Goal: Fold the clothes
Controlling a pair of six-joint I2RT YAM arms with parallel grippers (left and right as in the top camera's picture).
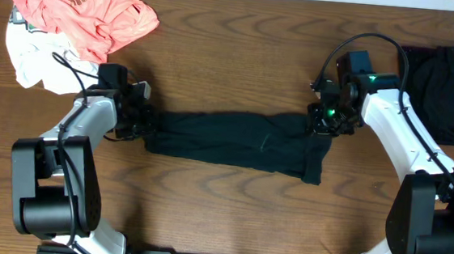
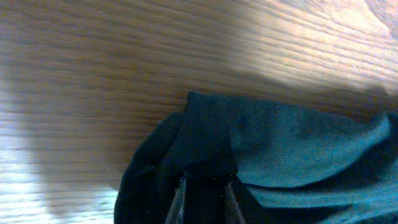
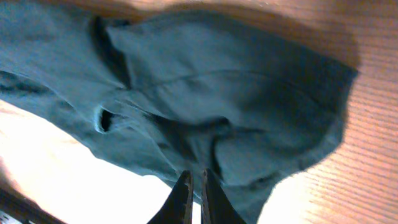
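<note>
The dark teal garment has a bunched fold near its end in my left gripper, so I need to open, take the piece of cloth farther in and fold [image 1: 172, 142] that end toward the middle.
One of the clothes, a plain dark teal garment [image 1: 234, 140], lies as a long folded strip across the middle of the wooden table. My left gripper [image 1: 144, 122] is at its left end. In the left wrist view the left gripper [image 2: 205, 182] is shut on a bunched fold of the dark teal garment [image 2: 298, 143]. My right gripper [image 1: 322, 122] hovers at the strip's right end. The right wrist view shows the right gripper [image 3: 196, 175] with its jaws almost together, only a thin sliver of light between them. Its tips are over the near edge of the rumpled dark teal garment [image 3: 217, 93], with no cloth visibly pinched.
A coral-pink printed shirt [image 1: 82, 6] lies crumpled at the back left, on top of a white garment [image 1: 29, 59]. A pile of black garments [image 1: 449, 88] sits at the right edge. Both arm bases stand at the table's front corners.
</note>
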